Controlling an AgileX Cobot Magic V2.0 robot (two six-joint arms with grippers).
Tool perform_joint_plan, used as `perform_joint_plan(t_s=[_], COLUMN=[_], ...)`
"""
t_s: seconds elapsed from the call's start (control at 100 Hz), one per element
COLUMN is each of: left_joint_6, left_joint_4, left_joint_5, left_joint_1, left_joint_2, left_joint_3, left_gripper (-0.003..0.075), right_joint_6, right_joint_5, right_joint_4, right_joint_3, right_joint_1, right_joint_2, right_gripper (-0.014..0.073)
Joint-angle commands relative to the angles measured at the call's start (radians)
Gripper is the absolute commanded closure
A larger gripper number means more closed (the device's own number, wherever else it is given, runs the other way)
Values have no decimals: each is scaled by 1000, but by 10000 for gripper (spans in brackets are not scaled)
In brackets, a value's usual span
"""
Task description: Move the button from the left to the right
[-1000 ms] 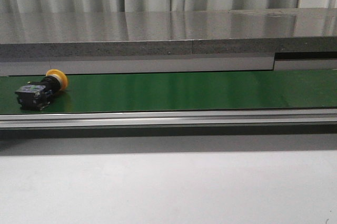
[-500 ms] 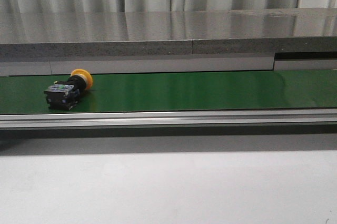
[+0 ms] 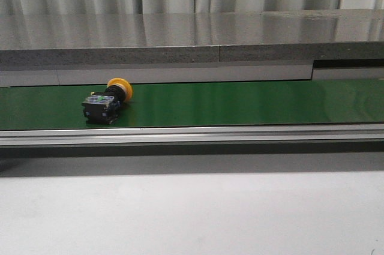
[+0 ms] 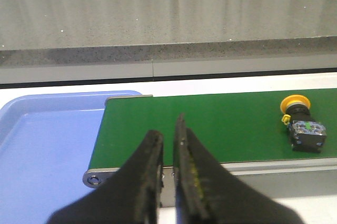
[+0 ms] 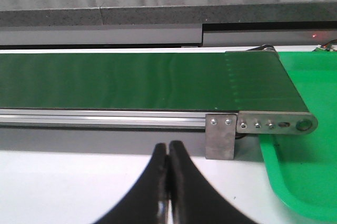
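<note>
My right gripper will next grab the button by its black body [image 3: 113, 93], beside the orange-yellow cap.
The button [image 3: 107, 104] lies on its side on the green belt [image 3: 240, 102], left of the middle, with its orange-yellow cap toward the back and its black body toward the front. In the left wrist view the button [image 4: 303, 121] is far off to one side of my left gripper [image 4: 168, 128]. That gripper's jaws stand almost together with a thin slit between them, and they hold nothing. My right gripper [image 5: 168, 147] is shut and empty over the white table, in front of the belt's right end [image 5: 274, 124]. Neither gripper shows in the front view.
A blue tray [image 4: 42, 145] sits at the belt's left end. A green tray [image 5: 305, 171] sits at its right end. A grey stone ledge [image 3: 192, 39] runs behind the belt, and an aluminium rail [image 3: 192, 135] runs along its front.
The button has travelled to the right along the belt, from the far left edge to left of the middle. Its pose has not changed.
</note>
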Motion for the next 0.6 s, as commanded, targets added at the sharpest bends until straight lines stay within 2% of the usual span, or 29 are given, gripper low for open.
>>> perform_joint_plan(t_s=[0.0,0.59], left_joint_6=[-2,-2], left_joint_4=[-7,-7], left_joint_5=[-63,-63], left_joint_1=[-8,-8], left_joint_2=[15,15], left_joint_3=[-27,-27], left_gripper=[741,741], right_joint_6=[0,0], right_joint_5=[-86,-125], right_joint_4=[-11,-11], right_joint_3=[-15,-15], right_joint_1=[1,1], right_joint_2=[-21,-21], right_gripper=[661,661])
